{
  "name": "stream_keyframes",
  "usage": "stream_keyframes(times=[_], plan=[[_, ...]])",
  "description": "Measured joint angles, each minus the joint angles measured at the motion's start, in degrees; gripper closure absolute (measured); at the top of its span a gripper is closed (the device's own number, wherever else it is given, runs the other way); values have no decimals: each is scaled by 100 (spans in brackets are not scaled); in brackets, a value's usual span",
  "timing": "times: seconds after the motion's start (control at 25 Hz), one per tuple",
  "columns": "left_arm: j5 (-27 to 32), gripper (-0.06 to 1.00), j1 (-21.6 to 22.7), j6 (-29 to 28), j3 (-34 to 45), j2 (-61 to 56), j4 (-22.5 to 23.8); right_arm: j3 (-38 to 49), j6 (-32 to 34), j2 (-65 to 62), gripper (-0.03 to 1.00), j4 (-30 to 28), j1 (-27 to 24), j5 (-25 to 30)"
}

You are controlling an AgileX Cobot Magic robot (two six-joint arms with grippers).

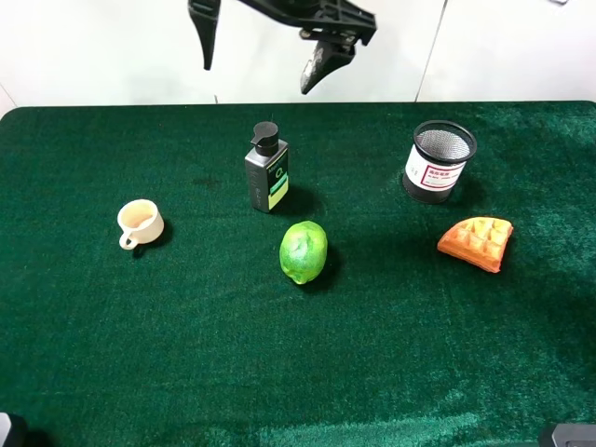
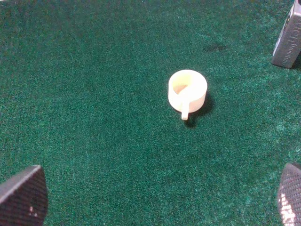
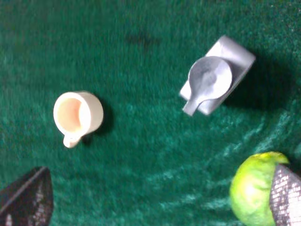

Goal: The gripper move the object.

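Observation:
The dark grey pump bottle is next for my right gripper, which should go down and close on the bottle's upper body [image 1: 265, 164] [image 3: 234, 55], just below its black pump top.
The dark grey pump bottle [image 1: 267, 171] with a black pump top and green-white label stands upright on the green cloth, left of centre and toward the back. My right gripper [image 1: 265, 51] hangs open high above it, fingers spread wide. In the right wrist view the bottle [image 3: 216, 82] shows from above, ahead of the open gripper [image 3: 155, 207], with nothing held. My left gripper [image 2: 157, 197] is open and empty. Only the bottle's edge [image 2: 288, 42] shows in the left wrist view, far from the gripper. The left gripper is out of the exterior high view.
A cream cup [image 1: 140, 223] stands left of the bottle. A green lime-like fruit [image 1: 304, 251] lies just in front of the bottle. A black mesh cup [image 1: 439, 160] and an orange waffle piece [image 1: 477, 241] are at the right. The green cloth [image 1: 298, 372] covers the table.

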Motion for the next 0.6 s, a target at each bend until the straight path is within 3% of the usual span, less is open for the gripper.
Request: stream_keyframes(times=[0.08,0.24,0.6], plan=[[0,-5,0,0,0,0,0,0,549,54,28,-147,48,0],[0,-5,0,0,0,0,0,-43,1045,180,28,-503,47,113],[0,-5,0,0,0,0,0,-568,1238,790,28,-749,47,339]])
